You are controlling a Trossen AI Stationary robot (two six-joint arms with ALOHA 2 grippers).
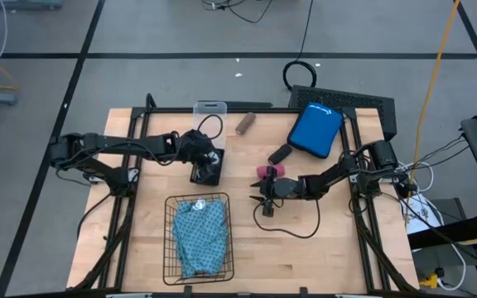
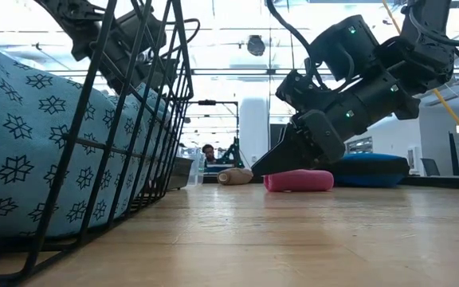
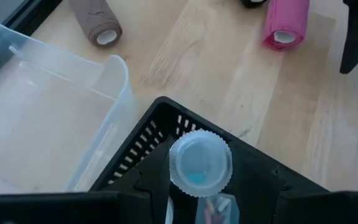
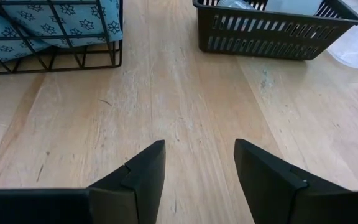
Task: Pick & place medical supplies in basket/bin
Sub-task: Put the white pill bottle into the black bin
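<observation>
My left gripper needs to let go of the white-capped vial inside the black tray's far corner (image 1: 214, 157) (image 3: 188, 169), near the clear plastic box.
My left gripper (image 1: 202, 159) is over the small black tray (image 1: 208, 174), shut on a white-capped vial (image 3: 201, 163). My right gripper (image 1: 263, 201) is open and tips down toward the bare wood, just near of the pink roll (image 1: 268, 171), which lies on its side. The wire-mesh basket (image 1: 169, 240) stands at the near edge with the teal patterned cloth (image 1: 201, 236) lying in it. The brown roll (image 1: 245, 124) and the small black roll (image 1: 280, 154) lie on the table farther back. In the right wrist view the open fingers (image 4: 148, 174) frame only wood. My left gripper pinches the vial between its two fingers (image 3: 145, 180), just below the ribbed white cap (image 3: 197, 146). The fingers point down from above. The vial stands upright in the hold over a corner of the black tray (image 3: 135, 146); whether its bottom rests in the tray is hidden.
A clear plastic box (image 1: 209, 108) sits at the far edge beside the tray. A blue pouch (image 1: 315, 130) lies at the far right. Bare wood stretches between the basket and my right gripper. In the low view the pink roll (image 2: 297, 181) lies behind the right gripper (image 2: 265, 167).
</observation>
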